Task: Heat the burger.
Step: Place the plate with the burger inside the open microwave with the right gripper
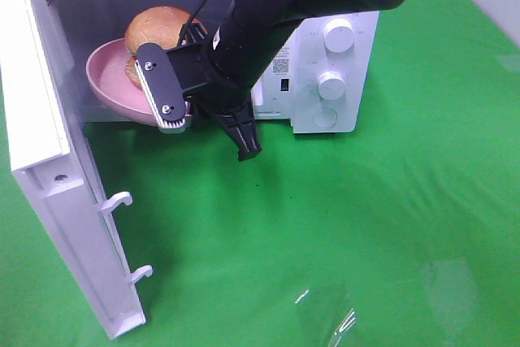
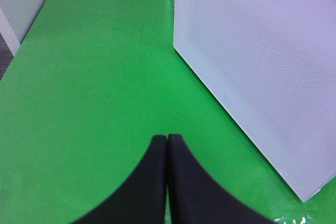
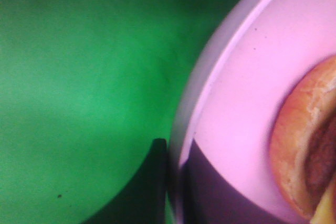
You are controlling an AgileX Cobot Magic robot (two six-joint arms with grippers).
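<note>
The pink plate will leave my right gripper midway across the microwave's bottom (image 1: 178,63), just inside its front edge.
The burger (image 1: 158,30) sits on a pink plate (image 1: 110,79) at the mouth of the open microwave (image 1: 325,62); only its golden bun top shows there. My right gripper (image 1: 195,111) is shut on the plate's near rim. The right wrist view shows the gripper (image 3: 170,150) with one finger outside the plate (image 3: 241,108) and one inside, the burger (image 3: 302,140) beyond them. My left gripper (image 2: 167,140) is shut with nothing in it, high over the green cloth beside the microwave's perforated white wall (image 2: 262,66). It lies outside the exterior view.
The microwave door (image 1: 49,160) swings out to the left, its two latch hooks (image 1: 122,201) pointing right. Two knobs (image 1: 337,34) sit on the control panel. Green cloth (image 1: 366,225) covers the table in front.
</note>
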